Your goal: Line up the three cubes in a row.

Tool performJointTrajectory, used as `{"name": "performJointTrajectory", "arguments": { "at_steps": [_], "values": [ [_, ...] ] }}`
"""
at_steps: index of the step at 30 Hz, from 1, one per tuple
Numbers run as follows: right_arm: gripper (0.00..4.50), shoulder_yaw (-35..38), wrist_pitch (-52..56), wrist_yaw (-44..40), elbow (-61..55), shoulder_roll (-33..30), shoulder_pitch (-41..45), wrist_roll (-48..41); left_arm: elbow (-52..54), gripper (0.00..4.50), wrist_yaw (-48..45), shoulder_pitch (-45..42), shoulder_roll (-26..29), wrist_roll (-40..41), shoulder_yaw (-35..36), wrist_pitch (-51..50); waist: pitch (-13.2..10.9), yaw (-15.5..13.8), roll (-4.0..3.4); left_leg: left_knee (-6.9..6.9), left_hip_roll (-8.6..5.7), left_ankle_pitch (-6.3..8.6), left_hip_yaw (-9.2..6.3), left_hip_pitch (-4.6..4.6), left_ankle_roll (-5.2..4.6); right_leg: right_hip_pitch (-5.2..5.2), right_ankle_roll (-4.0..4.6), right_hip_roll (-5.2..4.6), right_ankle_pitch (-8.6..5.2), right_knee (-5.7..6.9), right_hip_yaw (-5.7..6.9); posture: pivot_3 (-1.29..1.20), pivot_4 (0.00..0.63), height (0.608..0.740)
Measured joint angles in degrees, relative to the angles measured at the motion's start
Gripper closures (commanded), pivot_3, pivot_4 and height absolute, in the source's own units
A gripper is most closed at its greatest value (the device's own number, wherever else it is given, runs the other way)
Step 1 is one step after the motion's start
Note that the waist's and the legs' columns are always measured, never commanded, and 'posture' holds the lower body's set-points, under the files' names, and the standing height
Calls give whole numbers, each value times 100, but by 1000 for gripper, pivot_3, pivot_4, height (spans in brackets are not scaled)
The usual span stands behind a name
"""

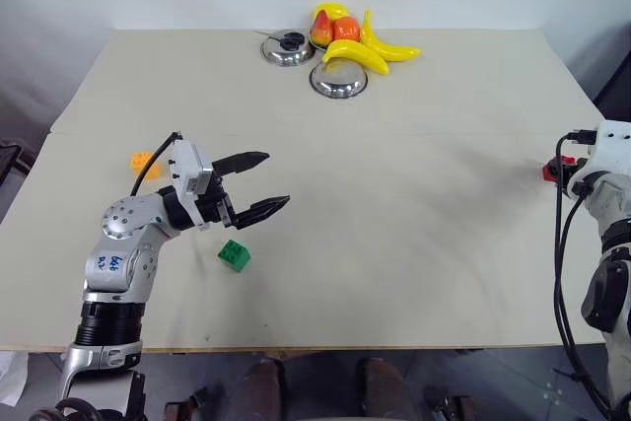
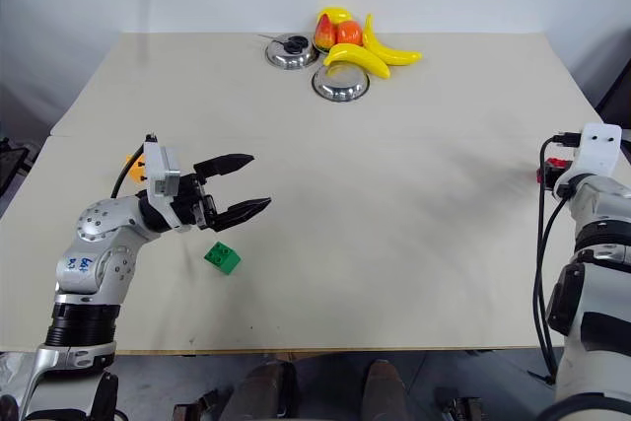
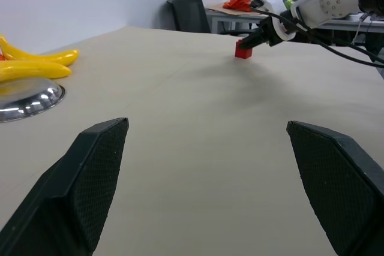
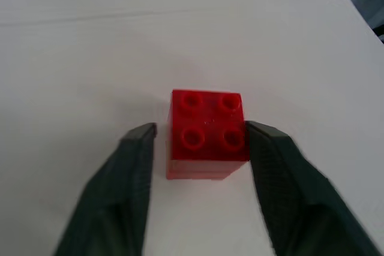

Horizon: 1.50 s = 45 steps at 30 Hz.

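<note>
Next, I set the red cube down on the bare table (image 1: 425, 219) between the green cube and my right gripper.
The red cube (image 4: 207, 133) sits on the table near its right edge, and my right gripper (image 4: 201, 129) is closing on it, one finger on each side. In the left wrist view the same red cube (image 3: 243, 50) rests on the table under that gripper. The green cube (image 1: 234, 254) lies near the front left, just below and in front of my left gripper (image 1: 276, 178), which hovers open with nothing in it. Behind the left wrist, the orange-yellow cube (image 1: 145, 163) lies partly hidden.
At the table's far edge stand two steel bowls (image 1: 339, 79), one upturned, with bananas (image 1: 357, 54) and other plastic fruit (image 1: 332, 27) beside them. The table's right edge (image 1: 582, 86) runs close to the red cube.
</note>
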<state>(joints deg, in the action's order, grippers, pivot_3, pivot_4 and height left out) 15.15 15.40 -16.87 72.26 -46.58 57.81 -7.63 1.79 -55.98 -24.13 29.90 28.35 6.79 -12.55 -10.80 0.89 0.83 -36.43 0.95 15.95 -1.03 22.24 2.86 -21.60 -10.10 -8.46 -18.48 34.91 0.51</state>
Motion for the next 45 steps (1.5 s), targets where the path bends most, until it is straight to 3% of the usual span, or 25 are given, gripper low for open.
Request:
{"name": "performJointTrajectory", "arguments": {
  "at_steps": [3, 8, 14, 17, 22, 27, 42, 45],
  "values": [
    [3054, -13, -31, -78, 11, 2, 66, 26, 4, 0, 8, 0, 7, 1, 3, -2, 0, 34, 0, 3, 0, 0, 0, 0, 0, 0, 0, 0, 0, -1, 0, 0, 150, 740],
    [3054, -162, -289, -1251, -72, -8, 232, 64, 3, 0, 5, 3, 23, 39, 74, 2, -1, 91, -2, 14, 0, 0, 2, -2, 0, 0, -1, 0, 0, -8, 0, 0, 150, 740],
    [3054, -804, -1797, -5977, -2106, 93, -531, -544, -128, 0, -396, 7, 239, 55, 117, 69, -9, 97, -14, 17, 3, 0, 5, -4, 5, 1, -8, 1, 4, -15, 6, 0, 150, 740],
    [3054, -1203, -1916, -7037, -2556, 116, -799, -828, -268, 0, -584, 1, 279, 60, 111, 56, -9, 64, -13, -3, 2, 1, 2, 1, 5, 7, -12, 0, 6, -12, 7, 0, 150, 740],
    [3054, -2490, -2358, -7141, -3015, -50, -1263, -1216, -282, 0, -682, -3, 273, 71, 104, 9, -9, 41, -13, -21, 2, 4, -3, 5, 4, 6, -12, -1, 6, -3, 6, 0, 150, 740],
    [3054, -3224, -2775, -7173, -2945, -117, -1262, -1431, -226, 0, -682, 0, 270, 94, 92, -112, -9, 70, -13, -27, 2, 4, -3, 5, 4, 4, -12, -1, 6, 3, 6, 0, 150, 740],
    [3054, -3996, -3693, -7236, -1931, -198, -762, -1592, 49, 0, -744, 119, 395, 205, 115, -445, -10, 60, -13, -55, 3, 9, -4, 5, 6, 7, -12, -1, 6, 11, 4, 0, 150, 740],
    [2046, -3953, -3734, -7236, -1730, -162, -662, -1501, 50, 0, -749, 118, 397, 205, 115, -443, -10, 61, -13, -56, 3, 10, -4, 5, 7, 7, -12, -1, 6, 12, 4, 0, 150, 740]
  ]
}}
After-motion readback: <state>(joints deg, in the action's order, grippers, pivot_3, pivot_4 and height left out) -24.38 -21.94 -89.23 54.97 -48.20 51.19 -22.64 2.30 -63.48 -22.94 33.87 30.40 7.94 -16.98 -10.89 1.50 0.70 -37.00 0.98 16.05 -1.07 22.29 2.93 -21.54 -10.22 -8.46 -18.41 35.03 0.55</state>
